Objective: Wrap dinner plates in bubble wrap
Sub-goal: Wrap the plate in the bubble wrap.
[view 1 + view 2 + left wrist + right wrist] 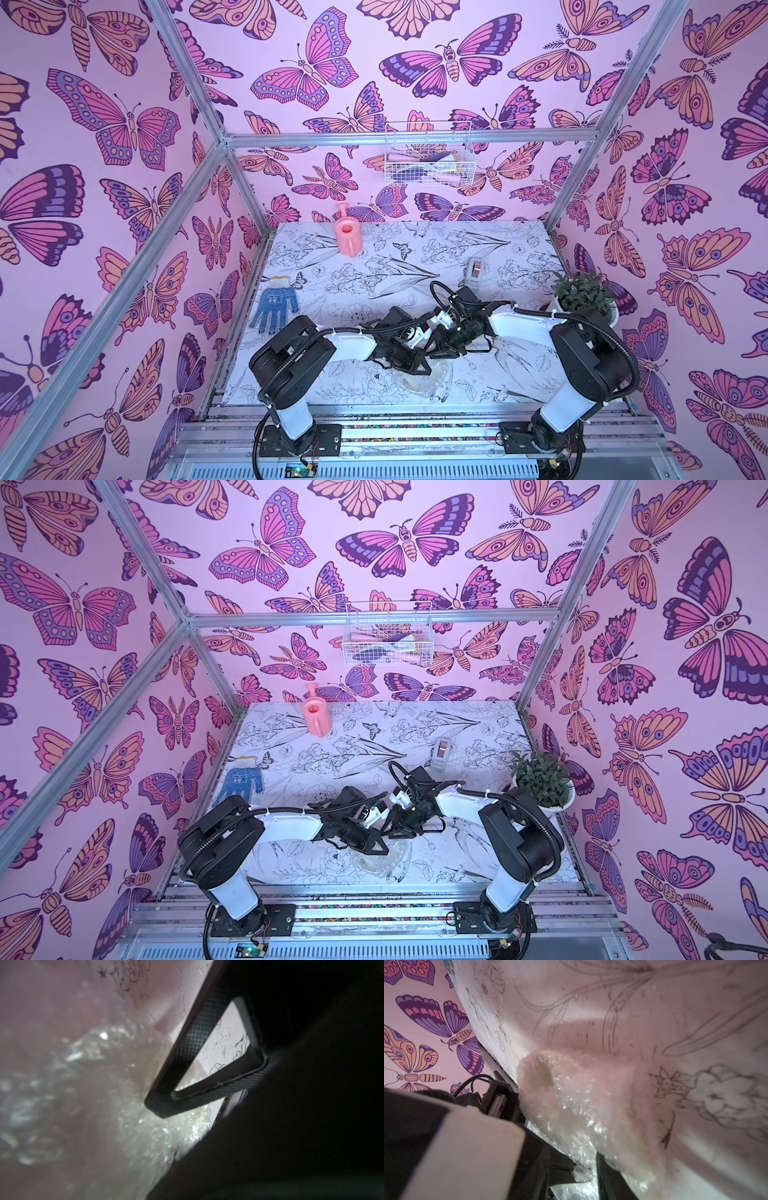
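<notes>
The bundle sits near the table's front edge, a fold loose in my right gripper, so next I regrip the wrap [440, 372] and pull the bundle inward before taping.
The bubble wrap [424, 384] lies bunched in a rounded bundle near the table's front middle, and both top views show it under the two wrists. The dinner plate is covered by the wrap; only a cream patch [411, 384] shows through. My left gripper [417, 370] is shut, and its tip points down against the bundle's near-left side. My right gripper [586, 1169] stands open at the bundle's edge, with a fold of the bubble wrap [581, 1105] running loosely between its dark fingers. The left wrist view shows shiny bubble wrap [124, 1105] beside a triangular black finger [187, 1057].
A pink watering can [348, 237] stands at the back. A blue glove [274, 307] lies at the left edge. A grey tape dispenser [476, 272] sits behind the arms. A potted plant [584, 293] is at the right edge. A wire basket [428, 160] hangs on the back wall.
</notes>
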Action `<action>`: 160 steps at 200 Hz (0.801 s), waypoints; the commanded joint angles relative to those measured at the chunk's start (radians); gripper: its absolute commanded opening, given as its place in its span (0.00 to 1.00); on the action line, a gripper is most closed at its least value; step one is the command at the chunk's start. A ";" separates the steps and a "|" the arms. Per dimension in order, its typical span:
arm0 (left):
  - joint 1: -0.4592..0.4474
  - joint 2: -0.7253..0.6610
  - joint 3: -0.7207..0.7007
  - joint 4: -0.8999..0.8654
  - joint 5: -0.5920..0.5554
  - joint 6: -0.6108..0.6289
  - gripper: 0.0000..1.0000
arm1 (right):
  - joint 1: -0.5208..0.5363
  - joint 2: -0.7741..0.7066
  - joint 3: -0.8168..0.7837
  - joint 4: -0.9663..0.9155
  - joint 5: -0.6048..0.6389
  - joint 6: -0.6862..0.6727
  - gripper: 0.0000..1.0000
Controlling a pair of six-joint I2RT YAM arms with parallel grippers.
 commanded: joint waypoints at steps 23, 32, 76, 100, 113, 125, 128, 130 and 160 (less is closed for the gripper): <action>-0.043 -0.001 -0.010 -0.069 -0.063 0.126 0.00 | 0.045 0.063 -0.010 0.099 -0.073 0.053 0.41; -0.054 -0.009 -0.014 -0.067 -0.083 0.139 0.00 | 0.059 0.074 -0.009 0.089 -0.064 0.048 0.40; -0.096 -0.032 -0.041 -0.046 -0.157 0.172 0.00 | 0.120 0.142 0.053 -0.108 0.082 -0.084 0.34; -0.100 -0.043 -0.050 -0.039 -0.168 0.173 0.00 | 0.142 0.154 0.070 -0.157 0.168 -0.100 0.26; -0.102 -0.055 -0.060 -0.029 -0.174 0.172 0.00 | 0.164 0.156 0.079 -0.160 0.224 -0.090 0.20; -0.102 -0.071 -0.071 -0.024 -0.190 0.167 0.00 | 0.191 0.161 0.091 -0.172 0.266 -0.083 0.13; -0.102 -0.075 -0.073 -0.024 -0.195 0.166 0.00 | 0.197 0.164 0.092 -0.170 0.275 -0.080 0.11; -0.102 -0.078 -0.075 -0.024 -0.197 0.164 0.00 | 0.201 0.164 0.092 -0.168 0.278 -0.076 0.10; -0.102 -0.149 -0.108 -0.020 -0.252 0.151 0.05 | 0.218 0.155 0.057 -0.105 0.318 -0.025 0.00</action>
